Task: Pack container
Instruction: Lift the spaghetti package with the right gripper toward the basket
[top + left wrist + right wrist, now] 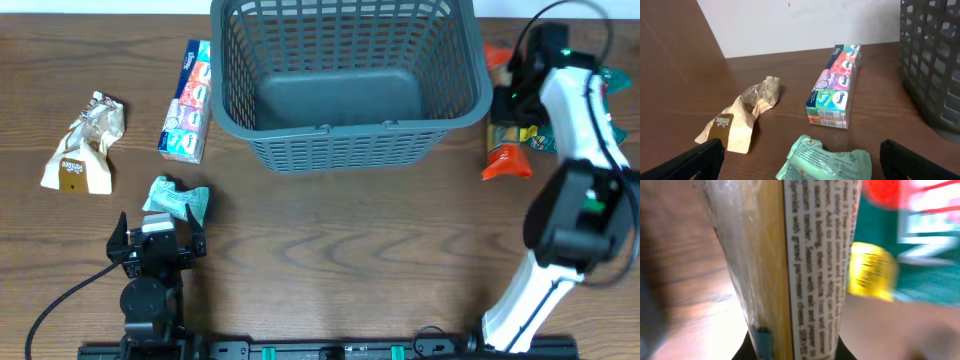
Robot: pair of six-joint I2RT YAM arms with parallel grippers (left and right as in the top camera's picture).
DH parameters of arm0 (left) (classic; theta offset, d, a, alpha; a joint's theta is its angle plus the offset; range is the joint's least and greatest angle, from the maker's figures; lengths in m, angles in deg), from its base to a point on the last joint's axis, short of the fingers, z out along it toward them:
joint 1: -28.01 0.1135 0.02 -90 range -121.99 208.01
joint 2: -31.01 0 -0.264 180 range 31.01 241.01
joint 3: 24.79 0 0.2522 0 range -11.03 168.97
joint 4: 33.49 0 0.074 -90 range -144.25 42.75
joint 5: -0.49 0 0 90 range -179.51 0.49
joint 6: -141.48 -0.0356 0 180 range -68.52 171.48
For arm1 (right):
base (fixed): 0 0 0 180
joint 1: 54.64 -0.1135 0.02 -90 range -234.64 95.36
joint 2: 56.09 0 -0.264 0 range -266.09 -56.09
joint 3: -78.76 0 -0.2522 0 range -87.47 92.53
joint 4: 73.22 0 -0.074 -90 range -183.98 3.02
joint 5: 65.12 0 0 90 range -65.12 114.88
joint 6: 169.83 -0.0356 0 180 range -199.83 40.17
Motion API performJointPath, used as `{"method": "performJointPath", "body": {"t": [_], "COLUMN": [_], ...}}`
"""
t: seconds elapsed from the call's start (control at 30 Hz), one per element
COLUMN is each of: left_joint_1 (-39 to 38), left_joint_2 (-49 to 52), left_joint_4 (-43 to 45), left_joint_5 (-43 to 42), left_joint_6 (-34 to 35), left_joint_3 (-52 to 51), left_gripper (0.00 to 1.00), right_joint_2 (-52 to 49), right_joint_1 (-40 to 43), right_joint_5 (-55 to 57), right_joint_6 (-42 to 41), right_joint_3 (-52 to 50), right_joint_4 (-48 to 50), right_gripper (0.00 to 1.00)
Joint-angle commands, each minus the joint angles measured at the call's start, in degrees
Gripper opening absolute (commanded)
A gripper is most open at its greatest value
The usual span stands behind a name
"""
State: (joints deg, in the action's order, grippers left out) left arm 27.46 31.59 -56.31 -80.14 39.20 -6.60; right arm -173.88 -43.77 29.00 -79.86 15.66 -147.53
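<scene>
My right gripper is going to set the clear and yellow packet down in the container, lengthwise (343, 116) along the container's near side.
The container (350, 127), a big dark grey lattice basket, stands empty at the back centre; its wall shows in the left wrist view (932, 60). My left gripper (160, 228) (801, 150) is open at the front left, its fingers either side of a crumpled pale green packet (178, 200) (827, 160) and apart from it. My right gripper (512, 80) (795, 350) is low over the table beside a green packet, just right of the container. It is shut on a clear and yellow packet with printed text (805, 255).
A multicoloured tissue pack (188, 100) (835, 87) lies left of the container. A crumpled brown and white packet (88, 145) (742, 117) lies at the far left. A green and red packet (920, 240) lies by the right gripper.
</scene>
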Motion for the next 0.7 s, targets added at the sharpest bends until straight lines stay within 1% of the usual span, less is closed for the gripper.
{"method": "performJointPath", "body": {"t": [0.0, 0.4, 0.5, 0.67], "left_joint_1": [-0.17, -0.17, -0.17, -0.17], "left_joint_2": [-0.35, -0.35, -0.35, -0.35], "left_joint_4": [-0.68, -0.68, -0.68, -0.68], "left_joint_5": [0.07, 0.07, 0.07, 0.07], "left_joint_6": [-0.59, -0.59, -0.59, -0.59], "left_joint_3": [-1.42, -1.42, -1.42, -1.42], "left_gripper": [0.99, 0.99, 0.99, 0.98], "right_joint_2": [11.13, 30.97, 33.90, 34.16], "right_joint_1": [1.01, 0.52, -1.79, -9.05], "right_joint_5": [3.21, 3.39, 3.23, 3.41], "right_joint_6": [-1.68, -1.60, 1.29, 3.58], "right_joint_3": [4.72, 6.05, 6.75, 13.64], "right_joint_4": [-0.28, -2.25, -1.92, -2.67], "right_gripper": [0.01, 0.01, 0.01, 0.01]}}
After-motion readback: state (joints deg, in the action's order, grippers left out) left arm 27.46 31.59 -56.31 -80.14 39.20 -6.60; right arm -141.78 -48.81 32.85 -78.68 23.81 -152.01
